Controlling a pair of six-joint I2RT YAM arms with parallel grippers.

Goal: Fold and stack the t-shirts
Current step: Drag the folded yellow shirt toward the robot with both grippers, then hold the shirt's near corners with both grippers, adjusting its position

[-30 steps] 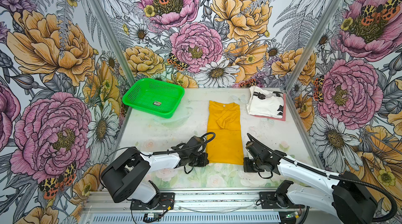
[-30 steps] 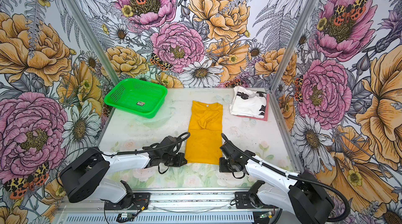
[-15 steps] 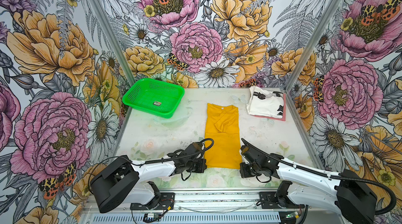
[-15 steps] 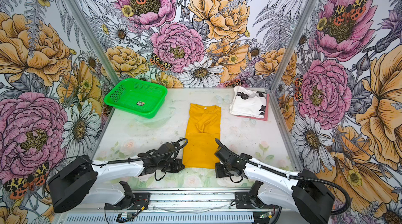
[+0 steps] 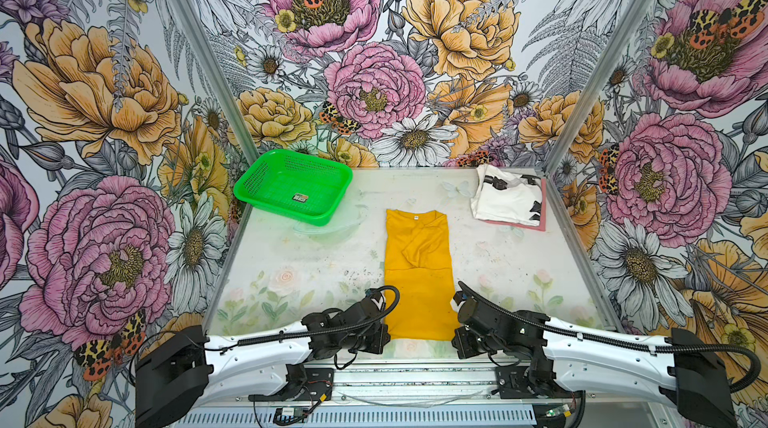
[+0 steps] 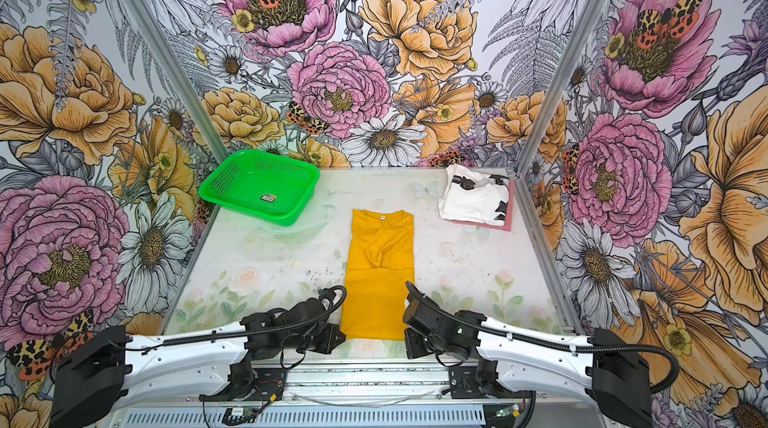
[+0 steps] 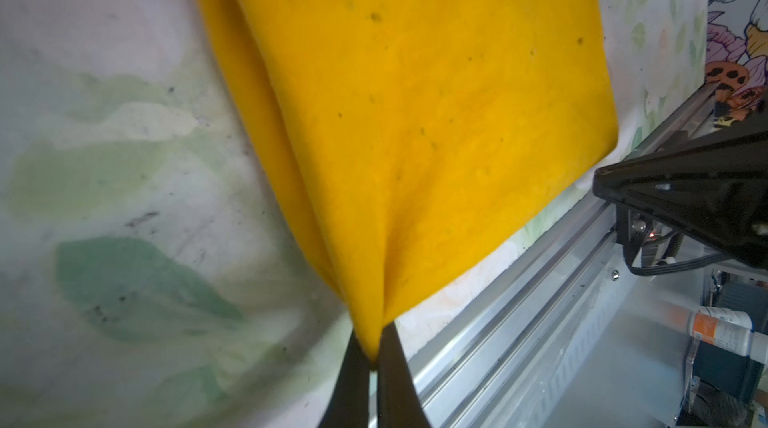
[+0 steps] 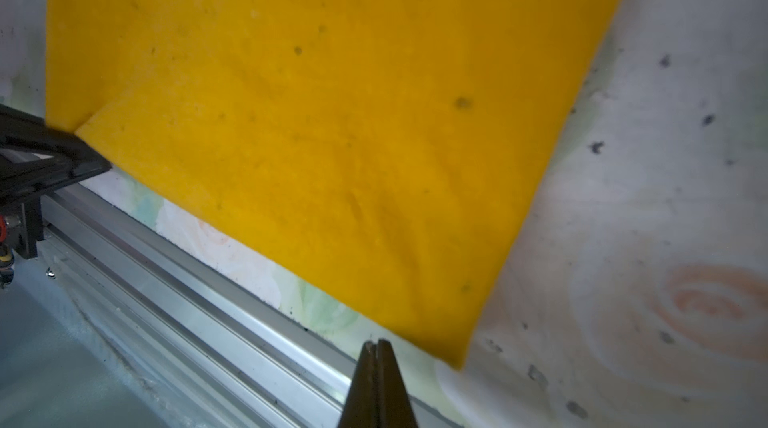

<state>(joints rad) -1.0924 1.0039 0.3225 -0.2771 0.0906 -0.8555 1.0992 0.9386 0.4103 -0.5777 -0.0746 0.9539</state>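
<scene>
The loose corner of the t-shirt's hem is lying outside my shut right gripper, so next my right gripper opens and takes that corner (image 8: 454, 350) before both grippers fold the hem up.
A mustard-yellow t-shirt (image 5: 417, 276) (image 6: 380, 280) lies folded into a long strip down the middle of the table, neck label at the far end. My left gripper (image 7: 372, 357) (image 5: 381, 338) is shut on the hem's near left corner, and the cloth bunches between its fingers. My right gripper (image 8: 376, 345) (image 5: 456, 338) is shut with nothing in it. Its tips sit just off the hem's near right corner (image 8: 455, 357). At the back right a folded white t-shirt with black markings (image 5: 507, 201) rests on a pink t-shirt (image 5: 517, 224).
A green mesh basket (image 5: 253, 181) stands at the back left, partly over the table's edge. The metal front rail (image 5: 415, 368) runs right behind both grippers. Flowered walls close in the table on three sides.
Both arms have drawn back toward the front rail. The yellow t-shirt has slid that way with them, so its hem now lies near the table's front edge.
</scene>
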